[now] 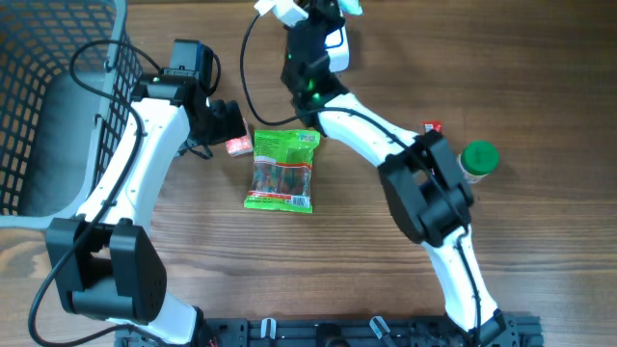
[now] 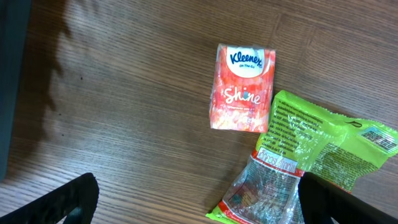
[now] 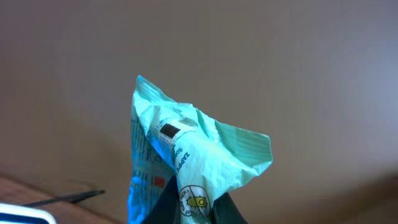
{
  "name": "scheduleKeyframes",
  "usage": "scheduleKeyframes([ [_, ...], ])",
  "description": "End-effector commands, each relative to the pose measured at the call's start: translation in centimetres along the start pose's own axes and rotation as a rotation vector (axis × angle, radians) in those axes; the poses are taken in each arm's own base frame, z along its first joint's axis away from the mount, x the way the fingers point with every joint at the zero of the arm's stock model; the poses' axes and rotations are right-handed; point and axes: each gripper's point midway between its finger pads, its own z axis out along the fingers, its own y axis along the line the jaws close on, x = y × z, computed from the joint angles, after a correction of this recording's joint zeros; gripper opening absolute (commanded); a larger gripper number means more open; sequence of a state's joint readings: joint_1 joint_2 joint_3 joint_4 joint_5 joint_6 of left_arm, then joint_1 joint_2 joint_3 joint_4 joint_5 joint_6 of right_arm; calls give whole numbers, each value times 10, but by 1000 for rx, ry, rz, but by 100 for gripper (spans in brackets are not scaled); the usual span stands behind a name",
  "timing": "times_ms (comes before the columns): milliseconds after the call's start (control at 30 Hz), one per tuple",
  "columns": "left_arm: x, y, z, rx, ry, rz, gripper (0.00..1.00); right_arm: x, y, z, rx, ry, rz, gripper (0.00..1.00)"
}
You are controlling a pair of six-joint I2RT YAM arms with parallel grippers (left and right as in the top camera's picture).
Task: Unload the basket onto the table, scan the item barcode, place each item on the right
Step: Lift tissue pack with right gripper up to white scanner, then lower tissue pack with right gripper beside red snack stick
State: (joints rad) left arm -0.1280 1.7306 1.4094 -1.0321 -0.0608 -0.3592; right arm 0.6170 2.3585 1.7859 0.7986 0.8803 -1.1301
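My right gripper will let go of the mint-green packet on the table (image 1: 433,187) next to the small red item, opposite the green-lidded jar.
My right gripper (image 3: 194,210) is shut on a crumpled mint-green packet (image 3: 193,152), held up in the air with a small dark label on its upper fold. Blue light falls on the packet's left side. From overhead, the right gripper (image 1: 328,10) sits at the table's far edge, with the packet (image 1: 354,6) partly cut off by the frame. A white device (image 1: 336,46) lies just below it. My left gripper (image 2: 199,208) hangs open over the wood, its right finger above a green snack bag (image 2: 311,162). A Kleenex tissue pack (image 2: 244,88) lies ahead of it.
A wire basket (image 1: 48,106) stands at the left edge. A green-lidded jar (image 1: 478,159) and a small red item (image 1: 432,126) stand to the right. The green snack bag (image 1: 281,172) and the tissue pack (image 1: 238,145) lie mid-table.
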Motion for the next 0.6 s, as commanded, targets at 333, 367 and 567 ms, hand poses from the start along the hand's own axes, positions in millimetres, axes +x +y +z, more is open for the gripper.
scheduleKeyframes([
  [333, -5, -1, -8, 11, -24, 9, 100, 38, 90, -7, -92, 38, 180, 4],
  [367, -5, -1, -8, 11, -24, 9, 100, 38, 92, -7, -101, 30, 173, 4],
  [567, -5, -1, -8, 11, -24, 9, 100, 22, 72, -1, -51, -59, 154, 4],
])
